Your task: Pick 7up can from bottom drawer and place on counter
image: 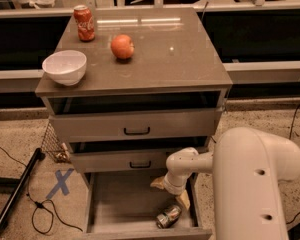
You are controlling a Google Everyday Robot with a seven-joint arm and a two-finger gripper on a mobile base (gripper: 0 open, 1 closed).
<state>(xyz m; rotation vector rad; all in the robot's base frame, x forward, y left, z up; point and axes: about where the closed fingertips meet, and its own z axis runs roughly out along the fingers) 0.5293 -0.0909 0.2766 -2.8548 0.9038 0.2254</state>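
Next, I move my gripper down to the 7up can's far end [174, 212], the one closer to the white arm, and close it there.
The 7up can [168, 216] lies on its side on the floor of the open bottom drawer [115, 204], near the front right corner. My gripper [171, 191] hangs over the right side of the drawer, just above and behind the can. Its two tan fingers [183, 200] are spread apart with nothing between them. The white arm reaches in from the right. The counter [160, 59] is the glossy grey-brown top of the cabinet.
On the counter stand a red Coca-Cola can [84, 23], an orange-red fruit [122, 46] and a white bowl [64, 67]. The two upper drawers [135, 125] are slightly pulled out. A black pole [17, 189], a cable and a blue tape X [60, 182] lie on the floor at left.
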